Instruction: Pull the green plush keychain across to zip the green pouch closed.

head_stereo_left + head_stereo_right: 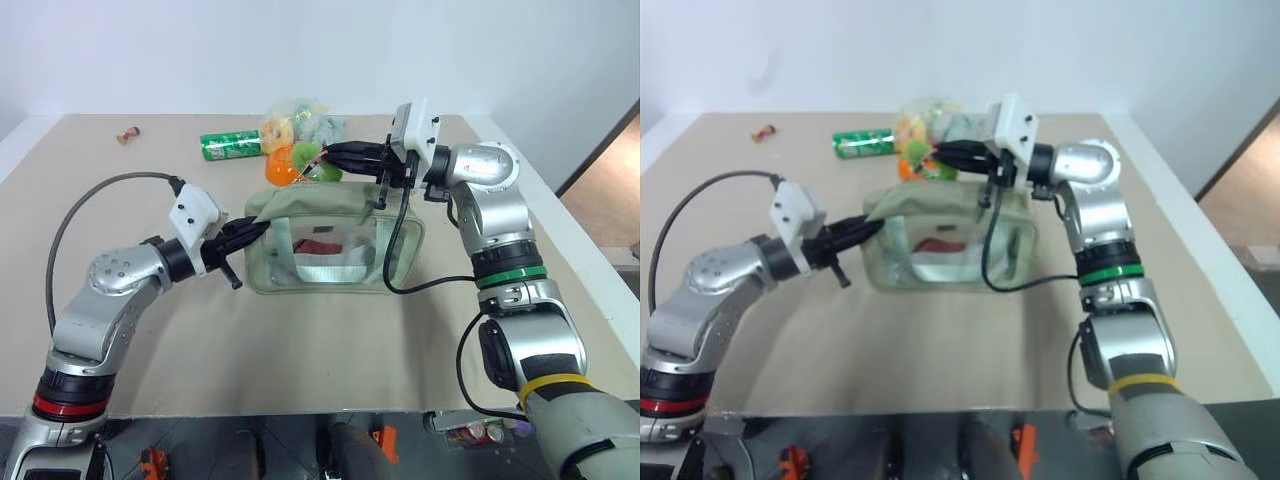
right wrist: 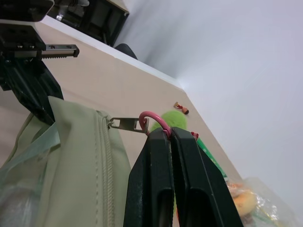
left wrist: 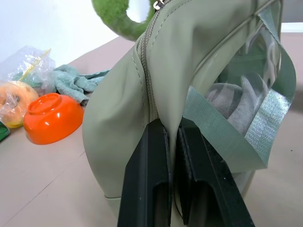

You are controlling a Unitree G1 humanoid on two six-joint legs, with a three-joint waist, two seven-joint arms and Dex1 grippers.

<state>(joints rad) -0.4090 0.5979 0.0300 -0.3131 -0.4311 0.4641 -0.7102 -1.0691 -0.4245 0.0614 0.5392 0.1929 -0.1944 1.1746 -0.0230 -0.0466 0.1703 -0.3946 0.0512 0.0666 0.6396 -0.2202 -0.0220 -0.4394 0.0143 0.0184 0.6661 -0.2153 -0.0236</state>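
The robot's right gripper will let go of the green plush keychain against the green pouch's end [image 1: 414,246] opposite the left gripper.
The green pouch [image 1: 330,240] stands in the middle of the table, and its top zipper [image 3: 147,71] looks closed along the stretch I can see. My left gripper [image 1: 258,226] is shut on the fabric at the pouch's left end [image 3: 118,123]. My right gripper [image 2: 169,132] is shut on the pinkish-red clasp [image 2: 152,117] of the green plush keychain [image 2: 174,120], which hooks into the metal zipper pull [image 2: 125,124]. The plush [image 1: 322,170] hangs above the pouch's far top edge, a little left of its middle. Red and white items show through the clear side window [image 1: 325,255].
Behind the pouch are an orange bowl [image 1: 282,165], a green soda can [image 1: 230,146], a plastic bag of items [image 1: 295,125] and a grey-green cloth [image 3: 71,80]. A small object [image 1: 130,132] lies far left. A black cable [image 1: 395,250] hangs over the pouch's right end.
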